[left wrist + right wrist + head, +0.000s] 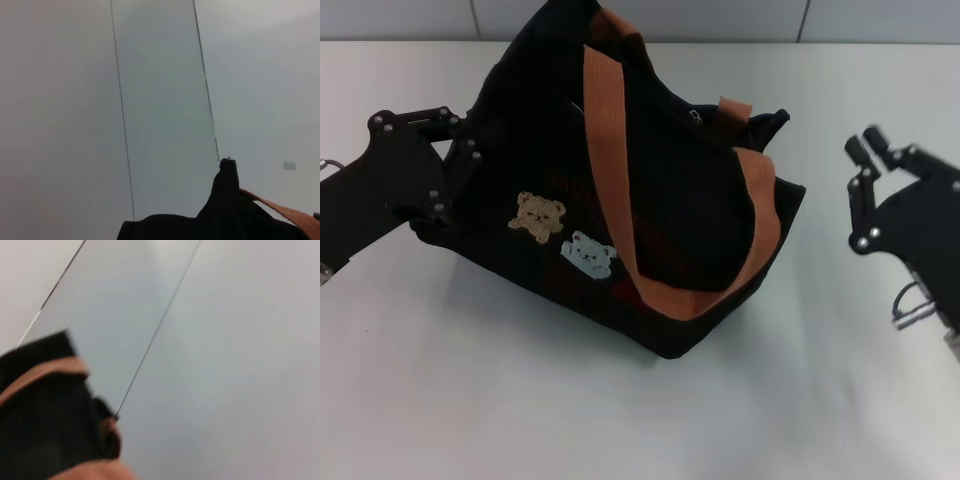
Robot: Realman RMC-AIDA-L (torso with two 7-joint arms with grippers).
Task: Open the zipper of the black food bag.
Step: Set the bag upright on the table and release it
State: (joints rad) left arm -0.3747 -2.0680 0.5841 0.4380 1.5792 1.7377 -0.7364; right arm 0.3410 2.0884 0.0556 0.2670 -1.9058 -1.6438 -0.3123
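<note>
My left gripper is to let the black food bag rest on the white table's side (504, 312) that is nearest to it, clear of the tiled wall.
The black food bag (620, 200) stands mid-table with two bear patches (560, 232) on its front. Its brown handles (620, 150) are draped over the top. A small silver glint (695, 117) near the far top edge looks like the zipper pull; the zip line itself is lost in the black fabric. My left gripper (455, 170) grips the bag's left end, its tips merging with the fabric. My right gripper (865, 142) hovers right of the bag, apart from it, with its tips close together and holding nothing. Both wrist views catch a corner of the bag (225, 200) (45, 415).
The white table (520, 400) spreads around the bag, with a tiled wall (720, 20) behind its far edge. A loose cable loop (912, 300) hangs by the right arm.
</note>
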